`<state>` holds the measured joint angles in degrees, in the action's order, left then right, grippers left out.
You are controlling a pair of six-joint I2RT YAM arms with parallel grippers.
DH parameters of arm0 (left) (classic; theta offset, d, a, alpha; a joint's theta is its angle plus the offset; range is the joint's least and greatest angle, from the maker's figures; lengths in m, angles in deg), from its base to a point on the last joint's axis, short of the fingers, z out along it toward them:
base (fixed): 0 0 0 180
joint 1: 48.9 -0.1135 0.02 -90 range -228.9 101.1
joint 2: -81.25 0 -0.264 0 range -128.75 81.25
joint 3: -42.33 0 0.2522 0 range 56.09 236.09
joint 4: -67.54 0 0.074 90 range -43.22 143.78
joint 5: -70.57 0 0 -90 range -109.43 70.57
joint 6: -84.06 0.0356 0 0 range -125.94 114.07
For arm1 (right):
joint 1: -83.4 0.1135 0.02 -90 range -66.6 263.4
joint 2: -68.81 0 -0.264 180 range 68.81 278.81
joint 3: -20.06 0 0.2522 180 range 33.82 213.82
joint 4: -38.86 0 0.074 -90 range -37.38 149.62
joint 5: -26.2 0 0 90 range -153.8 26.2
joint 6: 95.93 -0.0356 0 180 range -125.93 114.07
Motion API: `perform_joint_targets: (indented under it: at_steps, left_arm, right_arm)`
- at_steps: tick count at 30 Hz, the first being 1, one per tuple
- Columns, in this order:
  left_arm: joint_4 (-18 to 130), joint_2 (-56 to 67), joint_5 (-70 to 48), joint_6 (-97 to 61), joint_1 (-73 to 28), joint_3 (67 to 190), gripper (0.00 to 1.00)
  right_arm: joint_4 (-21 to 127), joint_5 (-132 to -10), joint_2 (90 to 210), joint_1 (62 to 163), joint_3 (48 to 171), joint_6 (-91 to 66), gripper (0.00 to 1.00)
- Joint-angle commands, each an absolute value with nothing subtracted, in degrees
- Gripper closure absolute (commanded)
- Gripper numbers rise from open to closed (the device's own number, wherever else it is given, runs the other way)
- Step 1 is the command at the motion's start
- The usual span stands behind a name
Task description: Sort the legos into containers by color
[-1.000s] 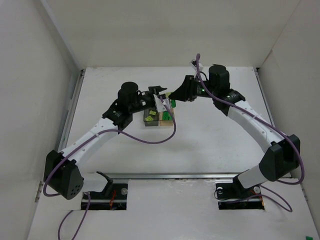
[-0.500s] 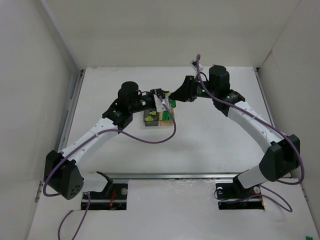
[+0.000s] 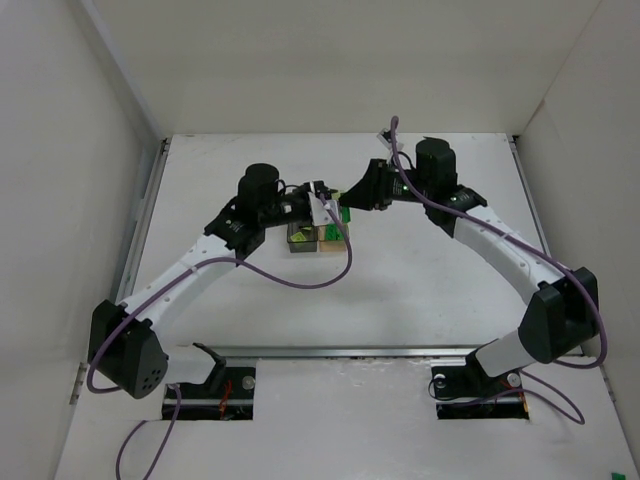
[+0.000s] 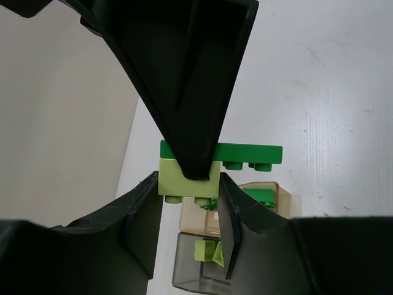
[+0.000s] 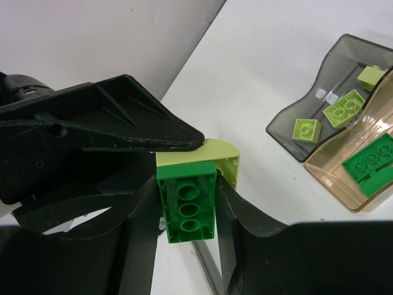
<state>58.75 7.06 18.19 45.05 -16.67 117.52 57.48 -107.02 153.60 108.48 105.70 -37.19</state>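
The pale yellow-green brick, now held just above both bins, will be released by my left gripper among the pale legos near the middle [image 3: 306,211] [image 4: 212,252] of the smoky grey bin.
A dark green lego [image 5: 187,206] and a pale yellow-green lego [image 4: 187,179] are stuck together and held in the air just above the two bins. My right gripper [image 5: 187,190] is shut on the dark green one. My left gripper [image 4: 188,184] is shut on the pale one. In the top view both grippers meet, the left [image 3: 322,205] and the right [image 3: 345,205]. The smoky grey bin [image 5: 288,132] holds three pale legos [image 5: 344,107]. The amber bin [image 5: 328,178] beside it holds several dark green legos [image 5: 371,165].
The bins stand side by side at the table's middle, grey [image 3: 299,240] left of amber [image 3: 333,238]. White walls enclose the table on three sides. A metal rail [image 3: 380,352] runs along the near edge.
My left gripper's fingers have come together on the pale lego, one finger no longer spread wide. My right gripper has shifted slightly down and to the front with the dark green lego.
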Motion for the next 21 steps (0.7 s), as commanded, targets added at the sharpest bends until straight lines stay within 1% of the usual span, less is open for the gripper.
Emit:
perform_joint_targets:
  at_steps: [1,2,5,8,14,17,18,20,21]
  left_arm:
    - [53.71,6.99,13.45,46.45,-21.46,119.55,1.0]
    - [52.39,6.99,12.05,46.45,-22.78,118.94,1.0]
    - [50.97,6.99,9.84,46.45,-22.79,117.36,1.0]
    - [50.44,6.99,7.56,45.75,-22.79,116.56,1.0]
    - [49.21,8.04,5.88,45.22,-24.73,114.89,1.0]
    - [52.54,8.04,4.82,43.12,-24.73,112.95,1.0]
    - [54.81,7.52,4.04,40.76,-24.73,112.26,1.0]
    - [56.58,5.24,2.11,38.11,-24.73,112.25,1.0]
    - [56.59,4.62,1.58,36.97,-24.73,112.25,1.0]
  right_arm:
    - [56.57,-110.21,151.42,105.64,102.92,-34.59,1.0]
    - [56.57,-110.73,151.42,104.94,102.91,-34.58,1.0]
    - [56.57,-111.26,153.61,104.93,102.29,-34.58,1.0]
    - [56.57,-112.84,155.28,104.93,104.22,-34.58,1.0]
    - [56.57,-113.37,158.36,104.41,105.28,-32.92,1.0]
    - [56.57,-110.4,162.04,104.41,106.68,-32.99,1.0]
    - [56.57,-107.16,163.62,104.41,107.64,-33.78,1.0]
    - [56.57,-104.42,168.89,104.93,110.98,-35.28,0.99]
    - [56.57,-102.58,170.65,104.93,112.38,-35.89,0.94]
